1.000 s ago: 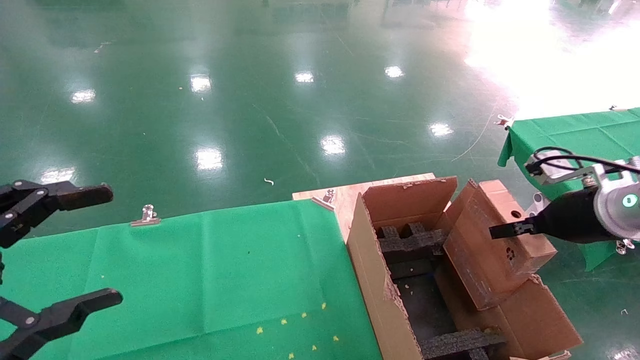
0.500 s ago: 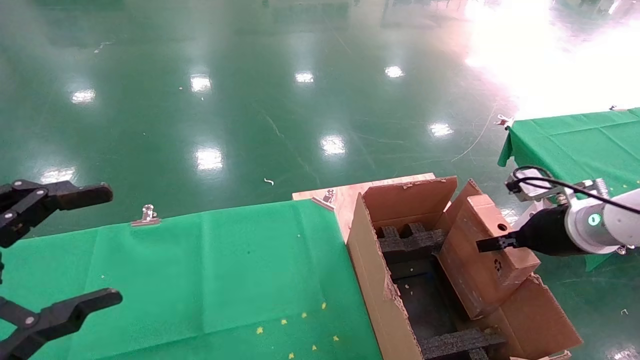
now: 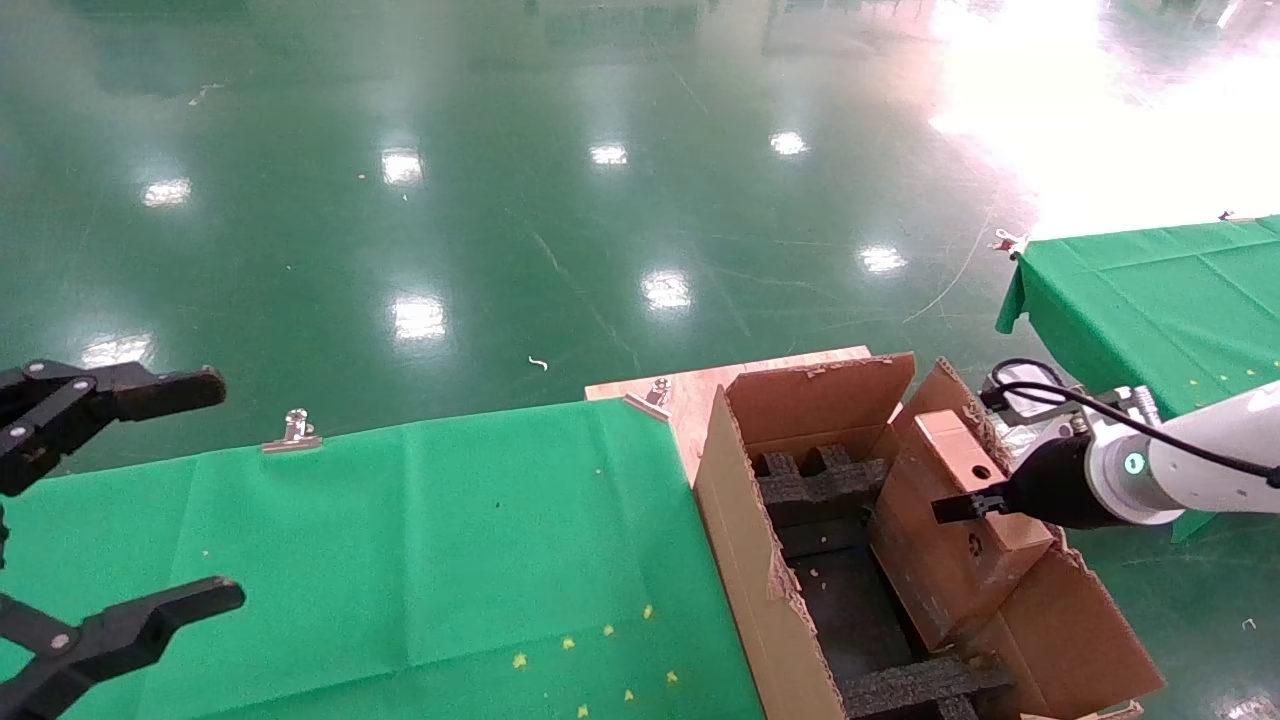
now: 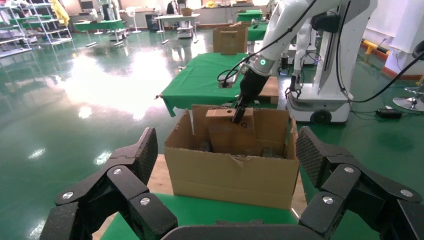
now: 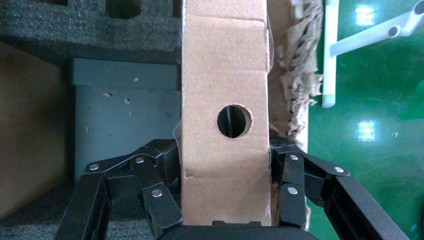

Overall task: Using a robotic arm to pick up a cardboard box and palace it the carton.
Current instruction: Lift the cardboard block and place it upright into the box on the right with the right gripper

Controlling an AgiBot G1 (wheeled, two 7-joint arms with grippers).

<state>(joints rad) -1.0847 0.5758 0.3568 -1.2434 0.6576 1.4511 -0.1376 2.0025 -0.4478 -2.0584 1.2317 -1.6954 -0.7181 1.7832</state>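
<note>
Next, my right gripper lets go of the cardboard box between the black foam inserts, against the carton's side (image 3: 933,572) (image 5: 220,117) farthest from the green-clothed table.
My right gripper (image 3: 962,506) is shut on the small brown cardboard box (image 3: 930,560), with black fingers (image 5: 155,192) pressed on its two sides. The box (image 5: 223,90) shows a round hole in its narrow face and a recycling mark on its side. It hangs tilted, its lower part inside the large open carton (image 3: 745,540), close to the carton's right wall. Black foam inserts (image 3: 820,485) line the carton's inside. The left wrist view shows the carton (image 4: 230,175) from the side, with the box (image 4: 230,135) sticking up out of it. My left gripper (image 3: 225,490) stays open at the far left.
The carton stands on a wooden board (image 3: 690,395) at the right end of the green-clothed table (image 3: 400,540). Metal clips (image 3: 293,432) hold the cloth's far edge. A second green table (image 3: 1150,290) stands behind the right arm. Glossy green floor lies beyond.
My right gripper has carried the box down, further into the carton. The left arm has not moved.
</note>
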